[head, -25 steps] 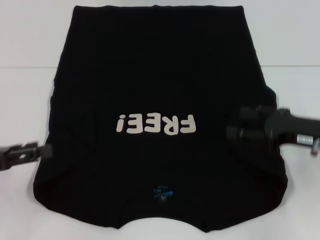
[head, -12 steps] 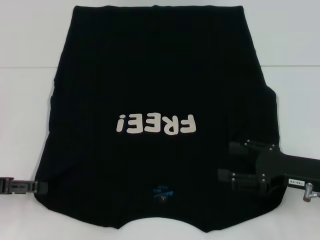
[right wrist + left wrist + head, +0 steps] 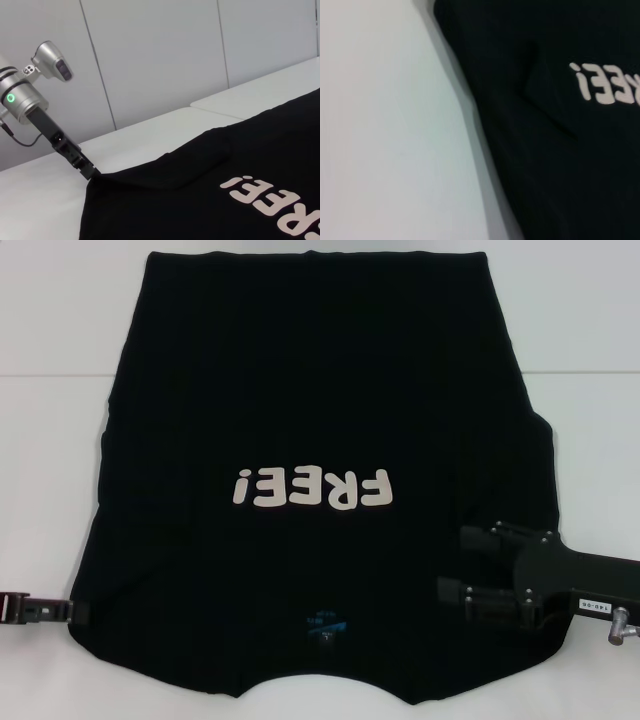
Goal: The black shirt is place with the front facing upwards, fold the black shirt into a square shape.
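Observation:
The near shoulder corner (image 3: 567,633) of the black shirt, opposite the shirt corner where my left gripper sits, should be grabbed next by my right gripper.
The black shirt (image 3: 310,390) lies flat on the white table, front up, with both sleeves folded in. Its white "FREE!" lettering (image 3: 310,488) reads upside down from the head view, and the blue neck label (image 3: 325,625) is toward me. My left gripper (image 3: 82,612) sits low at the shirt's near left corner, touching its edge; the right wrist view shows that same left gripper (image 3: 90,172) against the cloth (image 3: 210,200). My right gripper (image 3: 451,564) is open over the shirt's near right part. The left wrist view shows the shirt's side edge (image 3: 560,165).
The white table (image 3: 40,490) shows bare on both sides of the shirt, with a seam (image 3: 50,374) running across it farther back. Grey wall panels (image 3: 150,60) stand behind the table in the right wrist view.
Over the last second both grippers moved toward the shirt's near edge, the left one to the near left corner. In the last half second they have hardly shifted.

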You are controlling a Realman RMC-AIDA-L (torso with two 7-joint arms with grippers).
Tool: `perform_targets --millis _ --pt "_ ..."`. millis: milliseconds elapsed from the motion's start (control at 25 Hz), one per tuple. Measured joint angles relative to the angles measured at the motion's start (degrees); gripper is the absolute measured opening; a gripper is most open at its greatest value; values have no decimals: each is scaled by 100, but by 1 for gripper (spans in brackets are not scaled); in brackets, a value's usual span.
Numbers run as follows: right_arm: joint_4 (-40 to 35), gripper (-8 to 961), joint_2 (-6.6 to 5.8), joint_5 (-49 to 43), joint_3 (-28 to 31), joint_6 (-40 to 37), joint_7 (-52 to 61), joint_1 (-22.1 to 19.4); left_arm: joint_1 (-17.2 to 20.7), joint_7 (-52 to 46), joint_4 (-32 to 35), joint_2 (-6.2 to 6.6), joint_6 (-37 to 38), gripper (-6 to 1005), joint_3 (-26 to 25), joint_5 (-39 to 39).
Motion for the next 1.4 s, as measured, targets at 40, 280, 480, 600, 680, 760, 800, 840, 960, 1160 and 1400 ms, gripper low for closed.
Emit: perform_targets --millis 40,280,480,600,680,760,800,840,960,1160,1400 --pt "1 867 1 0 1 2 0 2 -1 -2 -2 -20 -45 958 31 19" --pt "13 867 4 3 5 12 0 15 -29 4 8 -105 -131 957 118 27" --pt "18 866 7 3 6 18 5 14 -46 28 101 -208 -206 885 291 26" --pt "24 866 7 3 6 49 35 8 -52 60 237 -312 -214 842 419 41" --pt "24 866 7 3 6 71 92 6 -52 60 319 -360 -254 759 514 63" --pt "24 866 4 3 6 79 128 5 -53 60 345 -373 -292 676 570 79" --pt "24 866 2 3 6 80 140 5 -52 61 351 -375 -308 634 590 85" --pt "24 866 2 3 6 80 144 4 -52 62 357 -375 -323 593 606 87" --pt "24 866 -5 3 6 80 145 1 -50 80 405 -378 -358 471 629 90" --pt "-22 866 -26 4 6 73 282 -12 -41 119 488 -388 -315 327 631 48" --pt "-358 866 -230 -94 -24 73 1387 41 -60 221 499 -391 -219 203 632 38"
